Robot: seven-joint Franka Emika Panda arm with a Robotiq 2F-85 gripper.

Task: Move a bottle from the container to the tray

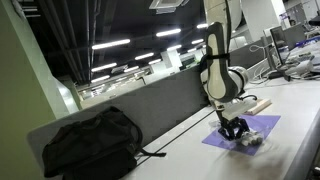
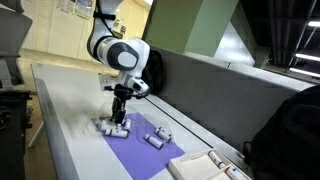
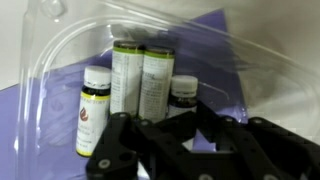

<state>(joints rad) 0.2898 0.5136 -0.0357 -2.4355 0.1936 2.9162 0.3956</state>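
Note:
My gripper's fingers meet empty beside the small bottle at the row's end, so next my gripper opens them and closes around that bottle's body (image 3: 182, 104) before lifting.
A clear plastic container (image 3: 60, 60) lies on a purple sheet and holds several bottles: a yellow-labelled bottle (image 3: 92, 120), two tall white-and-green bottles (image 3: 143, 78) and a small white-capped bottle (image 3: 183, 93). The container also shows in both exterior views (image 2: 112, 128) (image 1: 250, 140). My gripper (image 3: 200, 118) is down inside it (image 2: 120, 113) (image 1: 232, 128). Its black fingers meet with nothing between them. The pale wood tray (image 2: 208, 166) (image 1: 257, 103) lies beyond the far end of the sheet.
The purple sheet (image 2: 150, 155) (image 1: 262, 125) covers part of the white table. Another small bottle (image 2: 157, 138) lies on the sheet. A black bag (image 1: 90, 145) (image 2: 290, 130) rests by the grey divider wall.

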